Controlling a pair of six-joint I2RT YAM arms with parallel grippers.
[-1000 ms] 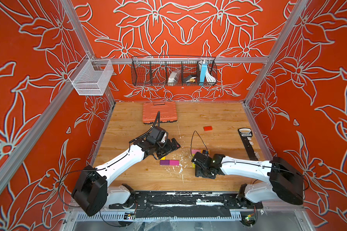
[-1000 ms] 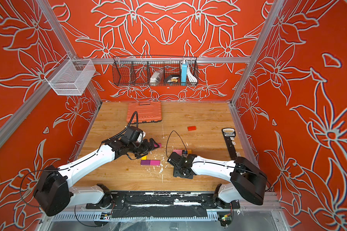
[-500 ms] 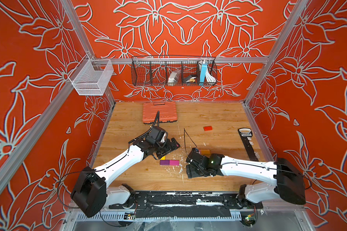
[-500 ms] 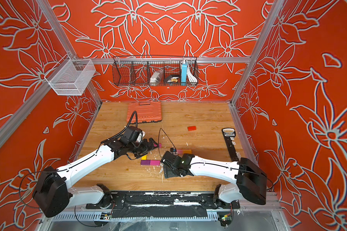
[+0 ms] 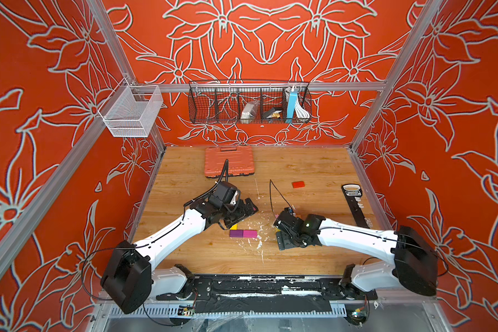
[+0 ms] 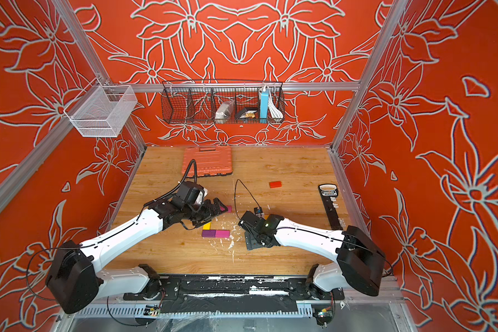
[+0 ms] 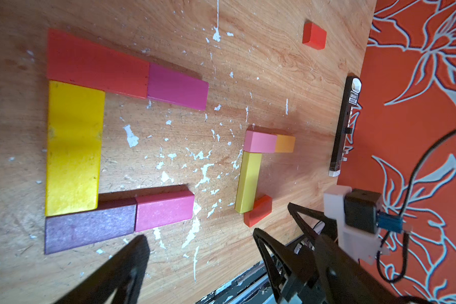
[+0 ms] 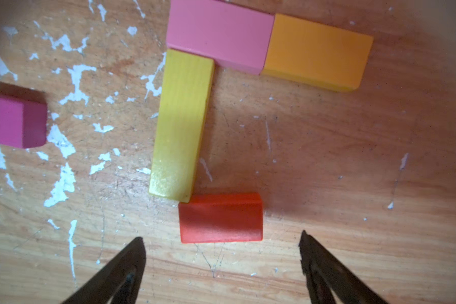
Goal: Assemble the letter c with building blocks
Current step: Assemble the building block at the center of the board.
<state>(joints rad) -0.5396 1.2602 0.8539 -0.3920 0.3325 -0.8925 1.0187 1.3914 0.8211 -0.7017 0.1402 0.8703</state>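
Next, my right gripper takes the red block's ends (image 8: 221, 220) and slides it flush, because the small red block meets just a corner of the long yellow block.
In the left wrist view, a red block (image 7: 98, 69), a magenta block (image 7: 178, 86), a long yellow block (image 7: 73, 148), a purple block (image 7: 90, 226) and a second magenta block (image 7: 165, 210) lie joined in a C. My left gripper (image 7: 199, 235) hangs open above them, holding nothing. A second group lies by my right gripper (image 8: 221, 237): a pink block (image 8: 217, 35), an orange block (image 8: 316, 51), a long yellow one (image 8: 181, 123) and a small red one (image 8: 220, 217). That red block rests on the wood just ahead of the open fingertips (image 8: 138, 247), touching neither. A loose red block (image 5: 298, 184) lies farther back.
A ribbed orange case (image 5: 229, 161) lies at the back of the wooden table (image 5: 314, 169). A black tool strip (image 5: 354, 207) lies along the right wall. Wire baskets (image 5: 249, 103) hang on the back wall. White paint flecks mark the wood between the two block groups.
My right gripper's jaws have spread wider, and the arm swung left and then back a little. The left arm has stayed where it was.
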